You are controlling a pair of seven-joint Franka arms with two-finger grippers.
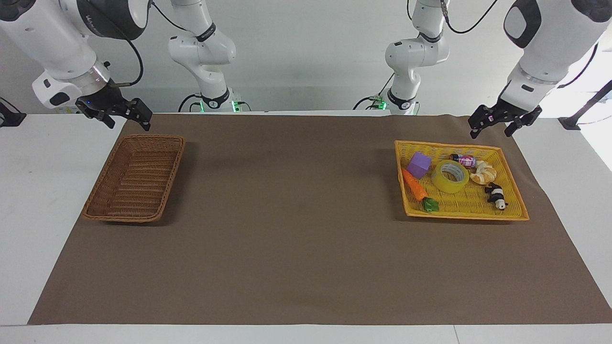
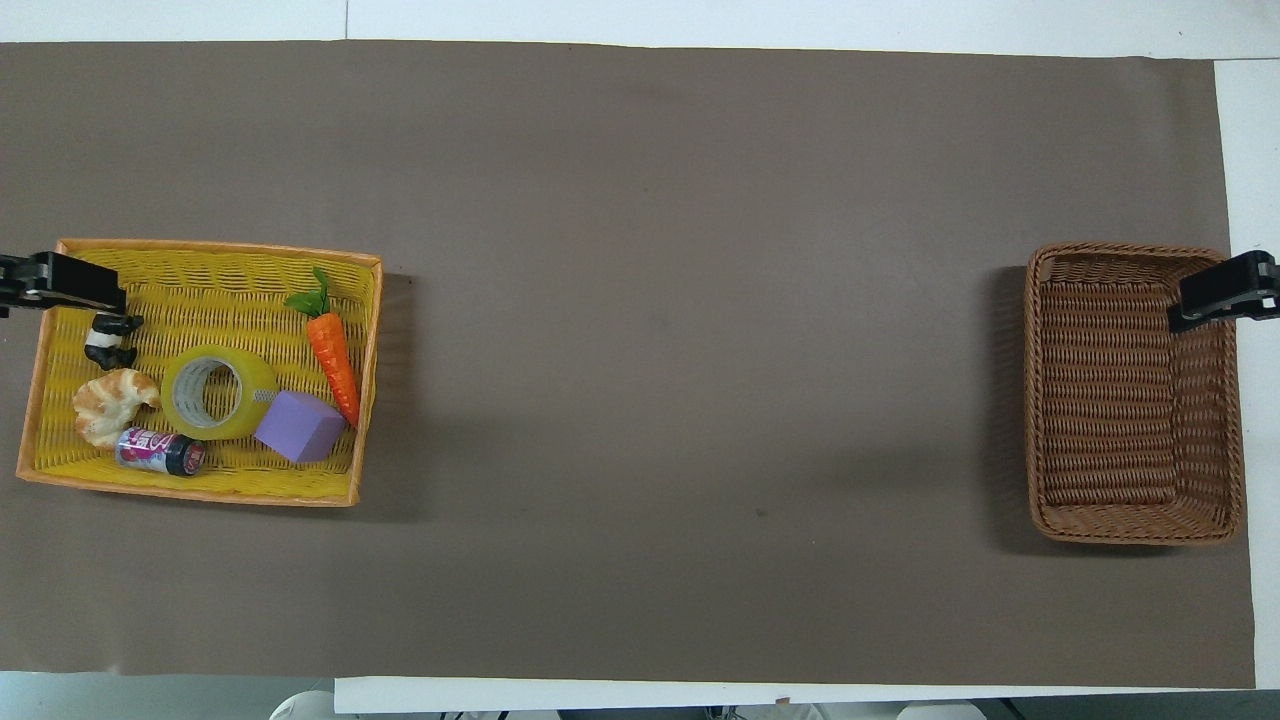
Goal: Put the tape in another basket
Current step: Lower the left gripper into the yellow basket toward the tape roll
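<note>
Next, my left gripper should go to the yellow tape's side (image 2: 173,390) nearest the croissant and close there, with the tape's hole giving room for a finger.
The yellow tape (image 1: 444,185) lies flat in the yellow-orange woven tray (image 1: 466,206) at the left arm's end of the table; it also shows in the overhead view (image 2: 258,395). The brown wicker basket (image 1: 174,167) stands empty at the right arm's end, and shows in the overhead view (image 2: 1135,400) too. My left gripper (image 1: 491,129) is open and empty, up in the air by the tray's edge, apart from the tape. My right gripper (image 1: 128,122) is open and empty, waiting in the air by the basket's rim.
The tray also holds a toy carrot (image 1: 414,185), a purple cube (image 1: 419,165), a small can (image 1: 464,160), a croissant (image 1: 484,173) and a panda figure (image 1: 496,196), all close around the tape. A brown mat (image 1: 296,215) covers the table.
</note>
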